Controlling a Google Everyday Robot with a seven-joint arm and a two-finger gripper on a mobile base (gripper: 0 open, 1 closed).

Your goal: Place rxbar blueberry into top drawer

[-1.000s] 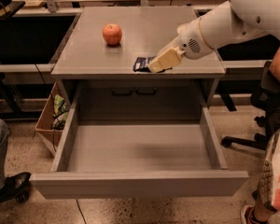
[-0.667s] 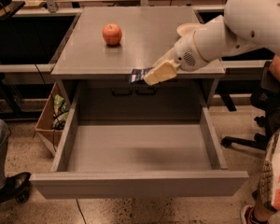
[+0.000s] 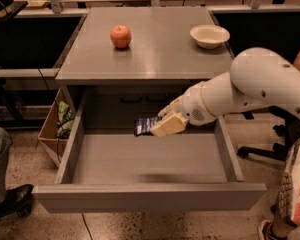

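Next, my gripper releases the rxbar blueberry on the middle of the top drawer's bottom (image 3: 145,163), toward the front panel of the drawer. The bar now hangs level high above about that same spot.
The rxbar blueberry (image 3: 146,125), a small flat dark navy wrapper, is held in my gripper (image 3: 162,124), whose cream fingers are shut on its right end. The bar hangs level high above the middle part of the open top drawer (image 3: 150,196), a wide grey metal drawer pulled far out of the grey cabinet. My white arm (image 3: 255,91) reaches in from the right, below the cabinet's top edge.
A red apple (image 3: 120,36) and a white bowl (image 3: 209,35) stand on the cabinet top (image 3: 155,49). A recessed panel with two dark handles (image 3: 145,98) lies behind the drawer. A cardboard box (image 3: 54,126) is at the left, a person's leg and shoe (image 3: 2,184) farther left.
My gripper has moved down and back toward me with the bar, from the cabinet's front edge to above the open drawer. The arm has swung lower, uncovering the white bowl.
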